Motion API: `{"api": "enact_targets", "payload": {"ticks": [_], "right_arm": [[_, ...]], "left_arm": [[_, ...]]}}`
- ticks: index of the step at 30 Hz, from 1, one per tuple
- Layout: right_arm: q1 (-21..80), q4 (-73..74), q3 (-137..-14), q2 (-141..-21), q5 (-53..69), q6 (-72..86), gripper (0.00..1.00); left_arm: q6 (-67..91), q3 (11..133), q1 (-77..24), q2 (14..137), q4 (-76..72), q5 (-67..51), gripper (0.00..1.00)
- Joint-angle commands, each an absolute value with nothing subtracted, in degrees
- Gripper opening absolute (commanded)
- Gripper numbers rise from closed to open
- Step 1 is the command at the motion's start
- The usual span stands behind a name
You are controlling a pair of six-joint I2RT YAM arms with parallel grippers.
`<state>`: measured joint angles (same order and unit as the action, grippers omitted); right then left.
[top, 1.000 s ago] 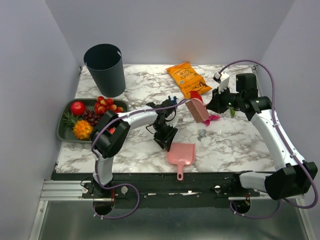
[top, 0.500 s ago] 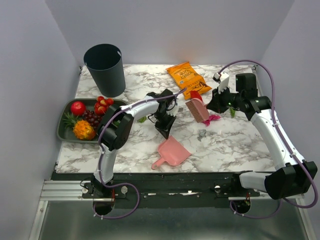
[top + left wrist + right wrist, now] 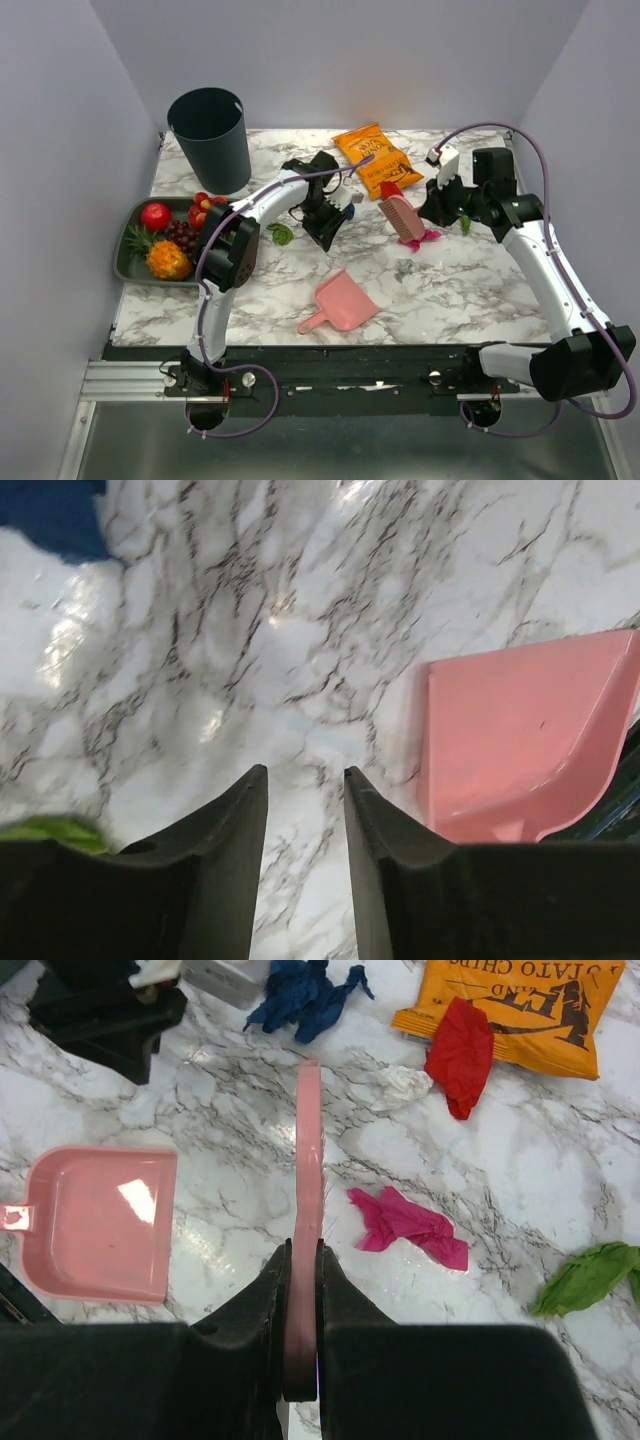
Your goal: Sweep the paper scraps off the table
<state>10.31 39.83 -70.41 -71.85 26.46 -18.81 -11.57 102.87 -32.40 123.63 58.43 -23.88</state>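
The dustpan's handle lies close to the table's front edge, so next the left gripper pulls the dustpan around by its side rim (image 3: 329, 281) before it takes the dustpan's handle.
Paper scraps lie on the marble table (image 3: 480, 290): a green one (image 3: 281, 234), blue (image 3: 305, 995), red (image 3: 460, 1055), magenta (image 3: 405, 1222), grey (image 3: 404, 268) and another green one (image 3: 590, 1278). My right gripper (image 3: 303, 1250) is shut on the handle of a pink brush (image 3: 402, 218), which stands beside the magenta scrap. My left gripper (image 3: 326, 235) hovers open near the table's middle, and nothing sits between its fingers (image 3: 240, 820). The pink dustpan (image 3: 340, 303) lies free on the table in front of it, handle pointing front-left.
A dark bin (image 3: 212, 138) stands at the back left. A grey tray (image 3: 125, 255) of toy fruit sits at the left edge. An orange snack bag (image 3: 377, 158) lies at the back, the red scrap on its corner.
My left gripper let go of the dustpan and drew back towards the far side. The dustpan swung round, its handle now pointing front-left. The brush shifted slightly right.
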Motion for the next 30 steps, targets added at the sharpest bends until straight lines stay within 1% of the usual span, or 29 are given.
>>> {"api": "enact_targets", "payload": {"ticks": [1, 4, 8, 13, 18, 23, 28, 30], "right_arm": [[9.8, 38.1, -69.1, -70.4, 24.4, -20.9, 0.01], [9.8, 37.6, -69.1, -71.3, 25.3, -20.4, 0.01], [9.8, 37.6, -71.0, -73.6, 25.8, -20.2, 0.01], [9.8, 39.4, -75.7, -77.7, 27.2, -20.1, 0.01], [9.8, 39.2, -76.7, -79.7, 30.1, -18.1, 0.01], [9.8, 38.7, -76.0, -79.8, 29.0, -16.9, 0.01], [9.8, 38.5, -75.1, -79.3, 29.3, -16.6, 0.01], [9.8, 38.5, -74.6, -78.8, 29.0, -16.6, 0.01]], "left_arm": [[-21.4, 103.5, -30.8, 119.7, 62.7, -24.6, 0.46], [-18.9, 99.2, -30.8, 118.0, 61.0, -25.8, 0.48], [-13.0, 94.0, -31.0, 116.5, 55.7, -30.3, 0.5], [-11.4, 89.8, -33.0, 115.1, 52.9, -28.6, 0.5], [-10.5, 86.3, -35.3, 114.4, 51.2, -28.9, 0.5], [-10.7, 84.9, -35.8, 114.4, 50.9, -30.0, 0.5], [-10.2, 84.6, -37.5, 115.0, 50.1, -27.9, 0.48], [-10.2, 84.7, -38.2, 115.2, 50.4, -25.2, 0.44]]}}
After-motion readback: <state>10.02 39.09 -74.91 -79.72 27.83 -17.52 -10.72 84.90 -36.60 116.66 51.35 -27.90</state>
